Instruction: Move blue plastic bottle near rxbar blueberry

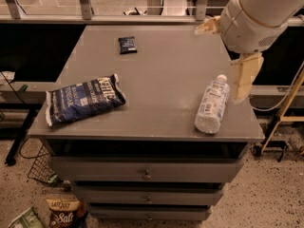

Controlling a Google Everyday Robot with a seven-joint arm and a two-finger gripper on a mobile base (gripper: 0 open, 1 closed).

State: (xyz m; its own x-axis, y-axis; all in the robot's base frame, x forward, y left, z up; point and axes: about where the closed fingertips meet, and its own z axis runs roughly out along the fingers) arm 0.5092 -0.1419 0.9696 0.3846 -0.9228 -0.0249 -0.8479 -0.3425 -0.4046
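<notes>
My gripper needs to grip the cap end (pixel 219 84) of the plastic bottle, so that the bottom end of the bottle is left sticking out free.
The clear plastic bottle (pixel 212 105) lies on its side near the front right corner of the grey cabinet top (pixel 166 70), with its white cap pointing to the back. The rxbar blueberry (pixel 127 44), a small dark navy wrapper, lies flat at the back, left of centre. My gripper (pixel 219 65) hangs over the right edge of the top, just behind and to the right of the bottle. It is open and empty: one cream finger (pixel 245 76) points down beside the bottle's cap, and the other (pixel 208 27) points left.
A large crinkled blue Kettle chip bag (pixel 84 100) lies at the front left of the top. Drawers run below the top's front edge. Snack bags (pixel 64 212) lie on the floor at the lower left. A metal rail (pixel 118 19) runs behind the cabinet.
</notes>
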